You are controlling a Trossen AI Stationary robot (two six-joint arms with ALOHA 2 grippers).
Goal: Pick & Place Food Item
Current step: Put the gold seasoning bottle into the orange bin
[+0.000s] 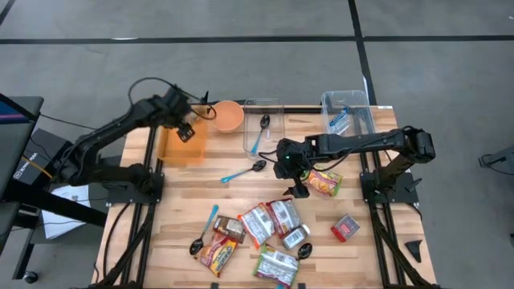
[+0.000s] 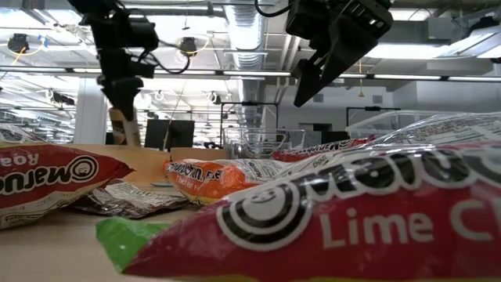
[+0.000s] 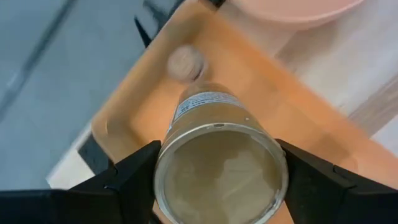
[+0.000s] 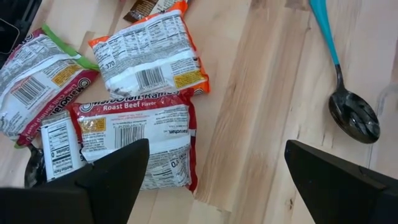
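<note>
The robot's left gripper needs to set the tan seasoning bottle down in the orange tray (image 1: pixel 190 125) (image 3: pixel 208 109) beside the small round thing.
My left gripper (image 1: pixel 186 131) hangs over the orange tray (image 1: pixel 178 148) at the table's far left, shut on a tan seasoning bottle. The seasoning bottle is clear of the tray floor (image 3: pixel 261 81). A peach bowl (image 1: pixel 229 116) stands just right of the tray. Over the middle of the table my right gripper (image 1: pixel 295 183) stands open with nothing between its fingers. A ramen packet (image 1: pixel 324 183) lies at its right. More ramen packets (image 4: pixel 140 134) lie flat on the wood toward the near edge. My left gripper pinches the seasoning bottle's round side wall (image 3: pixel 163 180) between its two fingers (image 3: pixel 134 177), close to the bottle's near end. The fingers slant down from above and run along the seasoning bottle, and that flat end faces the wrist camera. The seasoning bottle hangs lifted over the tray, its far end down.
Two clear containers (image 1: pixel 263 120) (image 1: pixel 347 112) stand at the far edge. Blue-handled spoons (image 1: pixel 245 170) (image 4: pixel 348 106) lie mid-table. Packets (image 1: pixel 273 217), a red box (image 1: pixel 345 229) and a small can (image 1: pixel 295 238) crowd the near side. A small round thing (image 3: pixel 185 62) lies in the tray.
</note>
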